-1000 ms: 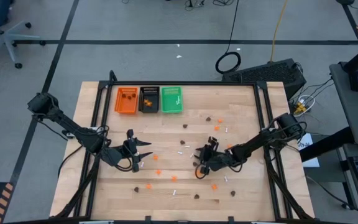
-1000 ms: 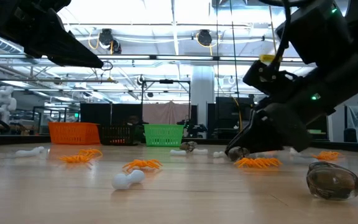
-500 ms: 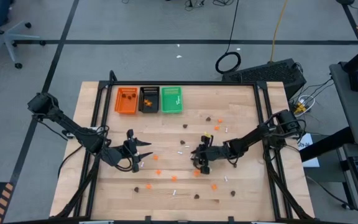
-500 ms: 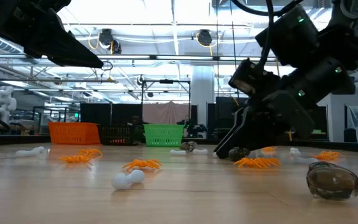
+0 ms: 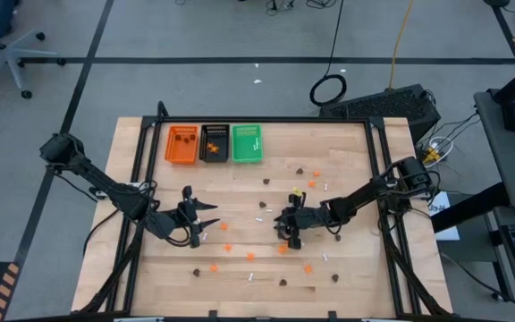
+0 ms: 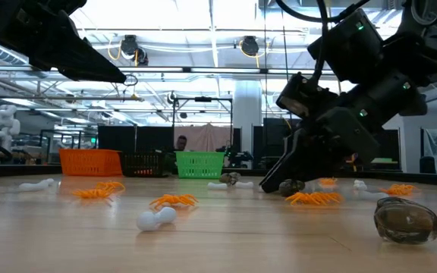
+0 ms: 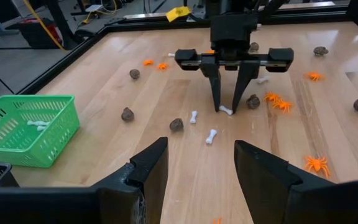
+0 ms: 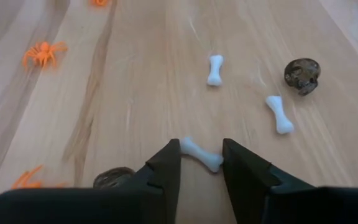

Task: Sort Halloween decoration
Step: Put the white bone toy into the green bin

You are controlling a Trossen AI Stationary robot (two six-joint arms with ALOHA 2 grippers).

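Note:
The slanted white bone spans the fingers of my right gripper from end to end, so next I open it and take the neighbouring white bone point(image 8: 279, 114), which points along the fingers.
Small orange spiders point(image 8: 43, 53), dark brown skulls point(image 8: 302, 75) and white bones point(image 8: 215, 69) lie scattered on the wooden table point(image 5: 347, 161). My right gripper point(image 8: 201, 149) is down at the table's middle point(image 5: 286, 234), its fingers closed in on one white bone point(image 8: 200, 154). A brown skull point(image 8: 114, 177) lies just beside one finger. My left gripper point(image 7: 201, 165) hovers open over the table's left part point(image 5: 206, 221), nothing between its fingers, facing the right gripper point(image 7: 227, 107). My right gripper has the white bone between its two fingertips point(image 8: 171, 155), which meet the bone's two knobbed ends point(image 8: 215, 163). The bone lies slantwise across the gap, flat on the table. The fingers come slanting down from the table's right side.
Three small trays stand side by side at the far left: orange point(image 5: 182, 144), black point(image 5: 214, 143) and green point(image 5: 247, 143); the green one point(image 7: 30, 127) holds white bones. More trinkets lie around both grippers, such as an orange spider point(image 6: 315, 199) and a skull point(image 6: 407, 220).
My right gripper has swung a little toward the table's left edge and turned at the wrist, then held still over the bone. My left arm has kept still.

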